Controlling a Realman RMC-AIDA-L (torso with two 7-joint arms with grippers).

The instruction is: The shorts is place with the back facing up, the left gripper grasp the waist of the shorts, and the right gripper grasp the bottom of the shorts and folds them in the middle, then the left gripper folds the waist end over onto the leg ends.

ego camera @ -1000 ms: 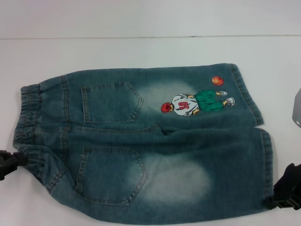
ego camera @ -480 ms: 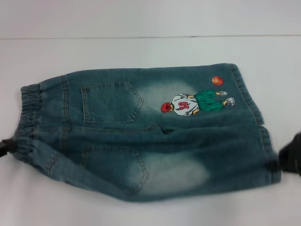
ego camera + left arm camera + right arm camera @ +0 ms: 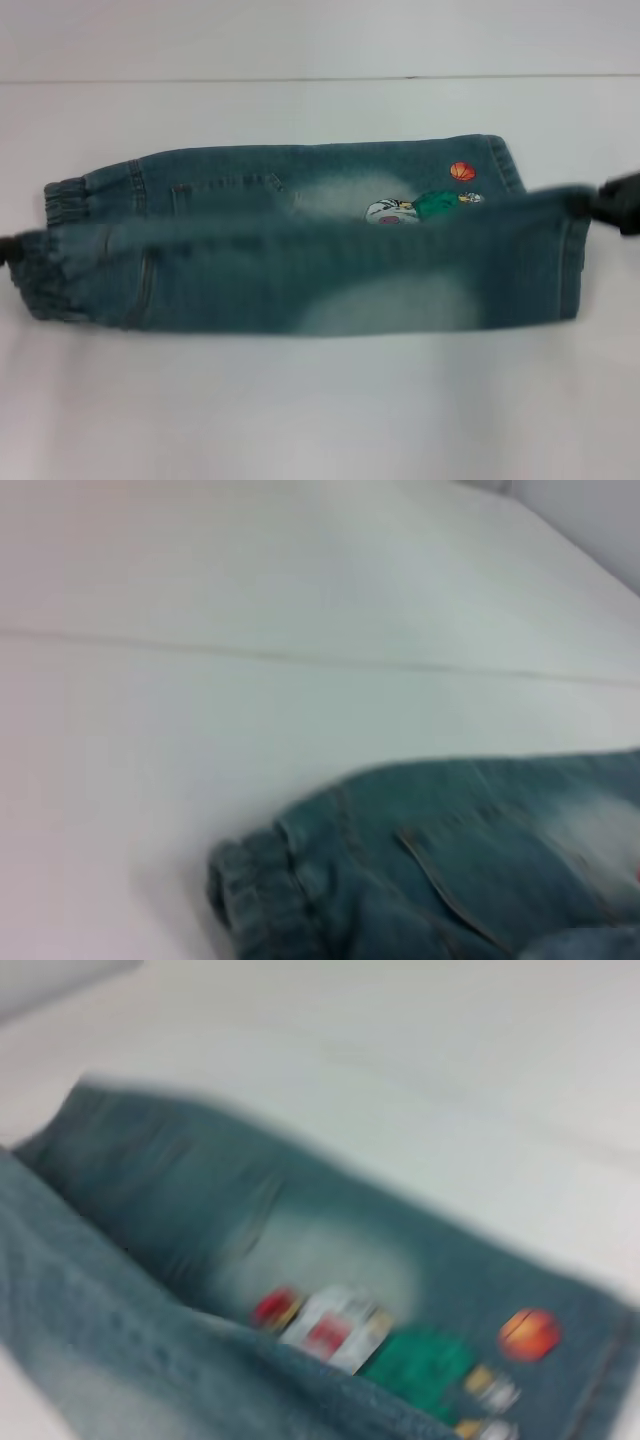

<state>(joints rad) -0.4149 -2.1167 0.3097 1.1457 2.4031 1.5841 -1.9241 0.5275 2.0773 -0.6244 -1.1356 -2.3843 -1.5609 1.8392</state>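
Observation:
I need to use my right gripper to let go of the raised leg end, now held above the table, at the hem's far corner (image 3: 508, 142) (image 3: 628, 1310), just past the orange ball.
The denim shorts (image 3: 300, 270) lie across the white table, with the near half lifted and drawn over the far half. My left gripper (image 3: 7, 248) shows as a black tip at the left edge, shut on the raised part of the waist (image 3: 40, 275). At the right edge my right gripper (image 3: 615, 200) holds the raised leg end (image 3: 575, 255). The lifted fold half hides the embroidered player (image 3: 420, 205), and the orange ball (image 3: 462, 171) shows above it. The left wrist view shows the ruched waist (image 3: 250, 890), and the right wrist view shows the embroidery (image 3: 400, 1350) below the raised denim.
The white table (image 3: 300, 400) spreads bare in front of the shorts and behind them. A thin seam line (image 3: 300, 78) runs across its far part.
Both grippers have risen and moved away from me, carrying the near edge of the shorts up and over the far half. The near back pocket has turned out of sight.

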